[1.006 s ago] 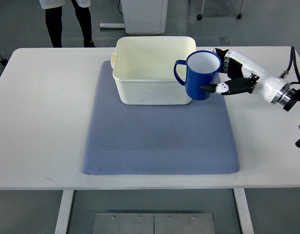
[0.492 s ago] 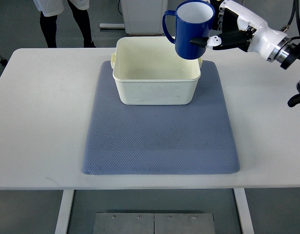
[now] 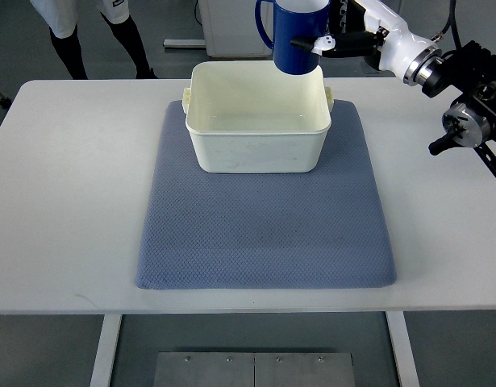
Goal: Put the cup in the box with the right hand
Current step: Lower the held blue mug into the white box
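Note:
The robot's right gripper should release the dark blue cup near the middle of the cream box's bottom (image 3: pixel 269 115).
A dark blue cup (image 3: pixel 296 36) with a handle on its left is held in the air above the far right part of the cream box (image 3: pixel 258 149). Its top is cut off by the picture's upper edge. My right hand (image 3: pixel 338 34) is shut on the cup's right side, with the white and black arm coming in from the right edge. The box stands open and empty on the far half of a blue-grey mat (image 3: pixel 264 226). The left arm is out of view.
The mat lies on a white table (image 3: pixel 70 201). A person's legs (image 3: pixel 66 36) stand beyond the table's far left corner. A white cabinet (image 3: pixel 231 24) stands on the floor behind the box.
The right hand has lifted the cup from beside the box's right wall, up and leftward, until it hangs over the box near the picture's top edge.

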Available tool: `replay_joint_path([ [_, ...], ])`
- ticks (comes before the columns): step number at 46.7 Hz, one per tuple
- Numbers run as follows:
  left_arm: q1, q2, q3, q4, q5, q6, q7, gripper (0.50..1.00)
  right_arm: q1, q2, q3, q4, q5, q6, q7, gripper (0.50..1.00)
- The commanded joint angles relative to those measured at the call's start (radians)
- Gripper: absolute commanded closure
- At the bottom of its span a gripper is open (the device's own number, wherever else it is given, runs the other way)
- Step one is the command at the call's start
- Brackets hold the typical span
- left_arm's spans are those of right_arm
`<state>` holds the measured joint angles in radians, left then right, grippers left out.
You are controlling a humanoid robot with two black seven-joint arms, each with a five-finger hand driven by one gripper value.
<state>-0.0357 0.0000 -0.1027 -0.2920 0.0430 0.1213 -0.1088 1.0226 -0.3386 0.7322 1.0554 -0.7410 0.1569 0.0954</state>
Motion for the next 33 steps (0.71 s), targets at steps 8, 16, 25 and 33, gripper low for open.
replay_joint_path([
  [8,0.000,0.000,0.000,0.001,0.000,0.000,0.000,0.500,0.010,0.065,-0.005,-0.080,0.000,-0.028,0.000,1.000],
  [16,0.000,0.000,0.000,0.001,0.000,0.000,0.000,0.500,0.010,0.107,-0.017,-0.143,0.000,-0.048,0.004,1.000],
  [25,0.000,0.000,0.000,0.001,0.000,0.000,0.000,0.500,0.004,0.150,-0.036,-0.204,0.002,-0.076,0.014,1.000],
  [33,0.000,0.000,0.000,0.001,0.000,0.000,0.000,0.500,-0.016,0.193,-0.037,-0.239,0.002,-0.109,0.026,1.000],
])
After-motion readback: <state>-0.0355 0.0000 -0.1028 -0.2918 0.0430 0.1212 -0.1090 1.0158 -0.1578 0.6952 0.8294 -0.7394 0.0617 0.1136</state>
